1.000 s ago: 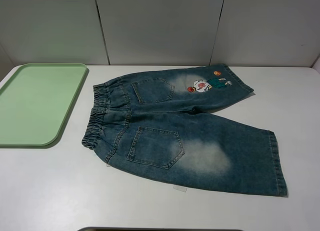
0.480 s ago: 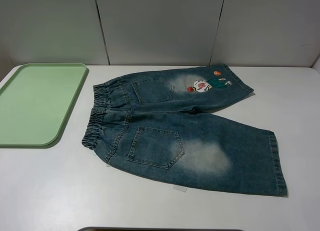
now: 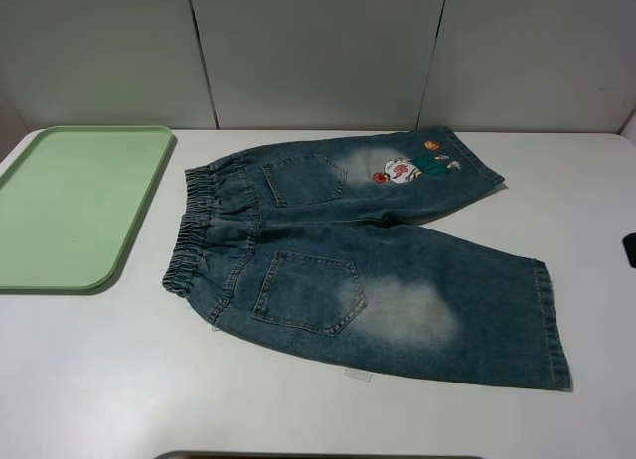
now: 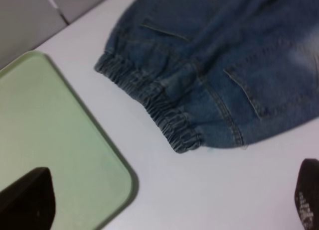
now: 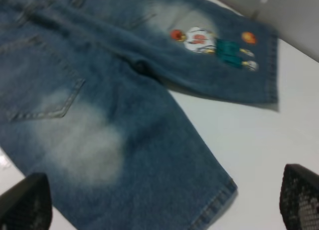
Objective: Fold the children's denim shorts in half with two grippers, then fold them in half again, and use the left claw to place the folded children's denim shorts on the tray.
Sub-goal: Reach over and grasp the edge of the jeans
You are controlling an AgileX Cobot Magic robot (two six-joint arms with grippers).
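Observation:
The robot's right gripper will close on the near leg's outer side edge (image 3: 512,382), between the faded patch and the hem of the children's denim shorts.
The children's denim shorts (image 3: 358,260) lie flat and unfolded on the white table, back pockets up. The elastic waistband (image 3: 194,230) is toward the tray and the legs point right. The far leg carries the cartoon patch (image 3: 402,169). The pale-green tray (image 3: 70,206) sits empty at the far left. My left gripper (image 4: 169,197) hovers open above bare table between the tray corner (image 4: 117,185) and the waistband (image 4: 159,108). My right gripper (image 5: 164,202) hangs open above the near leg's hem (image 5: 214,200). Only a dark sliver of it (image 3: 630,250) shows in the exterior view.
Grey wall panels (image 3: 318,52) stand behind the table. White tabletop (image 3: 119,380) shows in front of the shorts and to their right. A dark edge (image 3: 318,456) lines the bottom of the exterior view.
A dark bit of the right gripper has come into the exterior view at the right edge. The shorts and the tray have not moved.

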